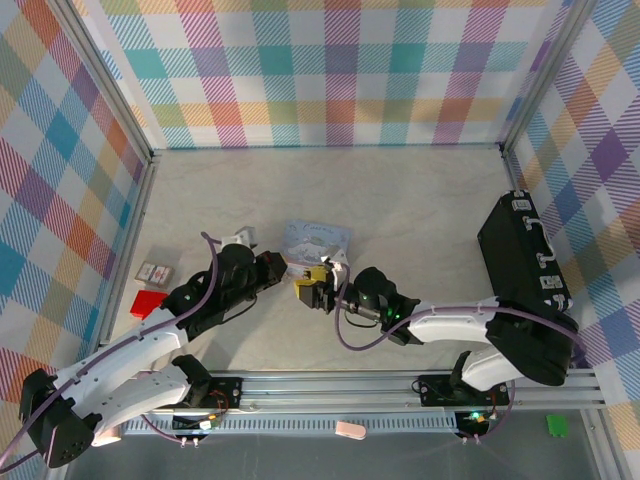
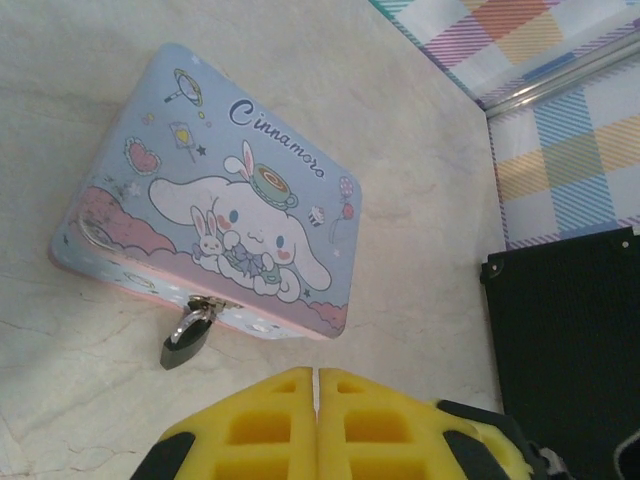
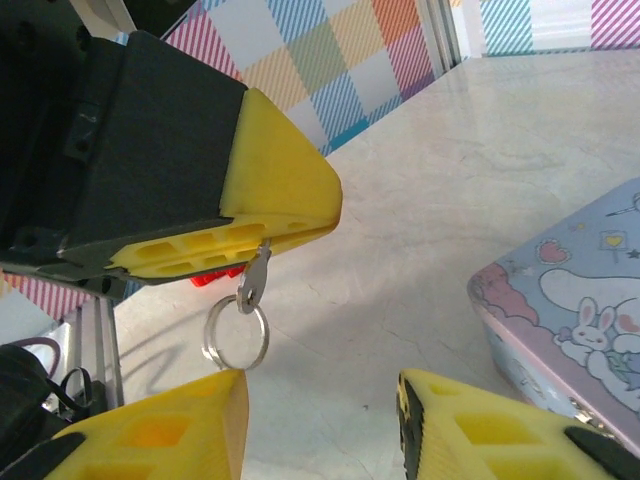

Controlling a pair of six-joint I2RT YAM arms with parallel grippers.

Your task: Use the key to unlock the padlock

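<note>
My left gripper is holding the key by its blade, so next my right gripper takes the key's head [image 3: 251, 287], leaving the blade free for the padlock.
The pastel blue tin [image 2: 215, 190] lies on the table, and the small dark padlock [image 2: 186, 340] hangs by its silvery shackle from the hasp on the tin's near side. My left gripper [image 2: 316, 376] is shut, hovering just short of the tin [image 1: 318, 240]. In the right wrist view its yellow fingers [image 3: 280, 200] pinch the blade of the key [image 3: 256, 278], whose head and steel ring [image 3: 236, 333] dangle below. My right gripper [image 3: 320, 400] stands open right under the ring with nothing between its fingers. From above, both grippers meet in front of the tin: left [image 1: 288, 270], right [image 1: 308, 292].
A big black case [image 1: 525, 285] lies along the right wall. A red block [image 1: 148, 303] and a small patterned packet [image 1: 152, 272] sit near the left wall. Aluminium rails [image 1: 400, 385] run along the near edge, and checked walls close in three sides.
</note>
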